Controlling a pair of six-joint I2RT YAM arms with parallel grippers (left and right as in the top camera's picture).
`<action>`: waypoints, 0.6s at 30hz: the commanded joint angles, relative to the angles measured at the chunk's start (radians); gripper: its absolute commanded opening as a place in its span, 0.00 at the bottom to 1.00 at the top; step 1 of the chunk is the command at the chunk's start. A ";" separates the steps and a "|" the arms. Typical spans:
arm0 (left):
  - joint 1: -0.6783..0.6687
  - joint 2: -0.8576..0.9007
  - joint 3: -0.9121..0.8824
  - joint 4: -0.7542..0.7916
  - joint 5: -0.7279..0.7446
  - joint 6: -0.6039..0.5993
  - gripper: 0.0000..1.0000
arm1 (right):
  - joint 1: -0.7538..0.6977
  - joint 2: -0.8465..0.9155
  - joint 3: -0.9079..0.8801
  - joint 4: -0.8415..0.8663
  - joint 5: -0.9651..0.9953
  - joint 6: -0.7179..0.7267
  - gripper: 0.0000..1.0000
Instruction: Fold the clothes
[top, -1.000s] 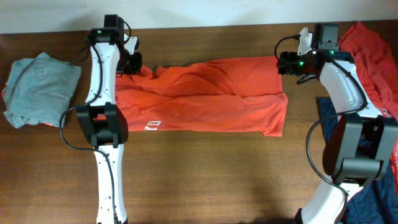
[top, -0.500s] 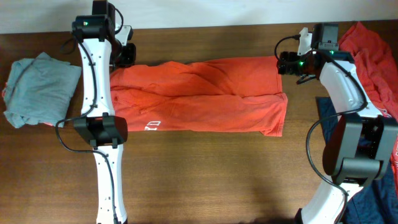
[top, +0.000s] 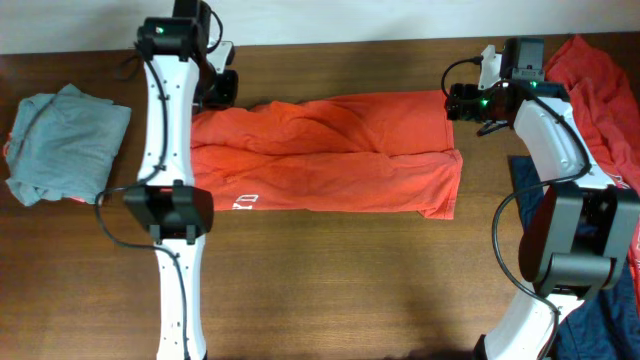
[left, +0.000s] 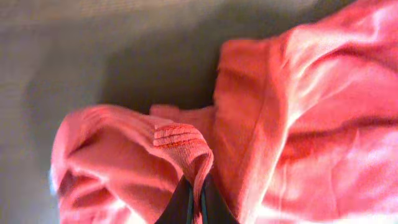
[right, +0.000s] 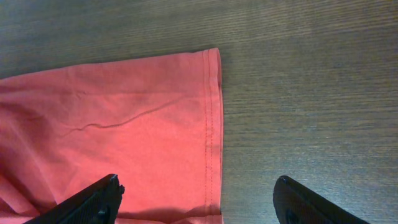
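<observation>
I will close my right gripper on the hemmed edge's far corner (top: 445, 96) (right: 212, 57) of the orange-red T-shirt, opposite the corner that my left gripper pinches.
The orange-red T-shirt (top: 330, 155) lies folded lengthwise across the table's middle, white lettering near its front left edge. My left gripper (top: 222, 88) is at its far left corner, shut on a bunched fold of the shirt (left: 186, 149), fingertips (left: 198, 202) pinching the cloth. My right gripper (top: 462, 103) hovers open over the shirt's far right corner; its fingers (right: 199, 193) straddle the hemmed edge (right: 211, 124) without holding it.
A pale grey-green garment (top: 65, 145) lies folded at the left. A red garment (top: 600, 80) is heaped at the far right, a navy one (top: 605, 320) at the right front. Bare brown table (top: 330, 280) lies in front.
My left gripper, holding the shirt's left corner, rose and shifted a little right, and the shirt's left edge moved with it. The right arm has not moved.
</observation>
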 joint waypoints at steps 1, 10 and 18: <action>0.006 -0.158 -0.193 -0.003 -0.038 -0.015 0.00 | 0.010 0.001 0.018 0.001 0.013 -0.008 0.82; 0.010 -0.201 -0.814 0.075 -0.143 -0.027 0.00 | 0.010 0.001 0.018 0.022 0.012 -0.007 0.82; 0.021 -0.233 -0.747 0.132 -0.148 -0.055 0.00 | 0.010 0.001 0.018 0.022 0.012 -0.007 0.83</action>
